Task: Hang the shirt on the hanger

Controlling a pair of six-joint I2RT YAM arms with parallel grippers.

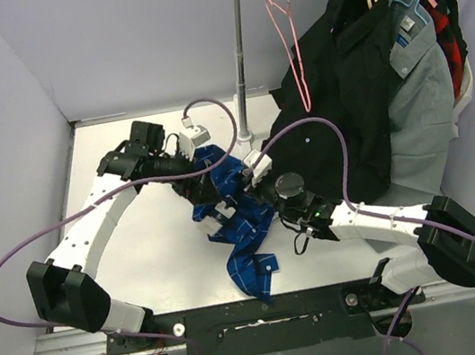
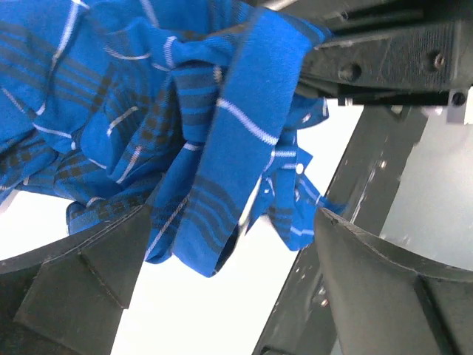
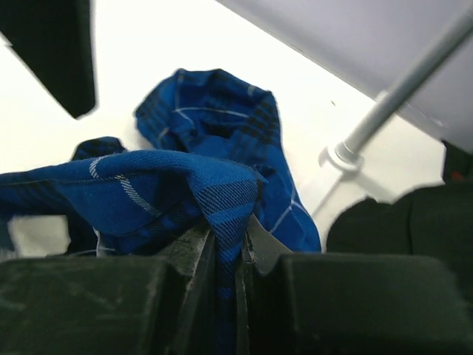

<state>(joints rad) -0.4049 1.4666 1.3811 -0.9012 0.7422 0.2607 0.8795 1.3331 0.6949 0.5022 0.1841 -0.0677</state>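
Observation:
The robot's left gripper should close on the outer edge [image 1: 197, 213] of the royal-blue plaid shirt, on the side away from the right gripper.
The royal-blue plaid shirt [image 1: 237, 218] lies bunched in the middle of the table, partly lifted between the two arms. My right gripper [image 1: 244, 181] is shut on a fold of the shirt [image 3: 222, 200]; the cloth is pinched between its jaws in the right wrist view [image 3: 229, 255]. My left gripper [image 1: 199, 160] is open at the shirt's far left edge. In the left wrist view [image 2: 233, 251] its fingers [image 2: 81, 281] stand wide apart with shirt folds [image 2: 214, 140] hanging just beyond them. The pink hanger [image 1: 291, 50] hangs on the rail, empty.
The clothes rail's pole [image 1: 240, 58] stands on its base [image 1: 244, 135] just behind the shirt. A black garment [image 1: 342, 96], a grey shirt [image 1: 418, 83] and a red-black plaid garment [image 1: 440, 11] hang at the right. Grey walls enclose the table.

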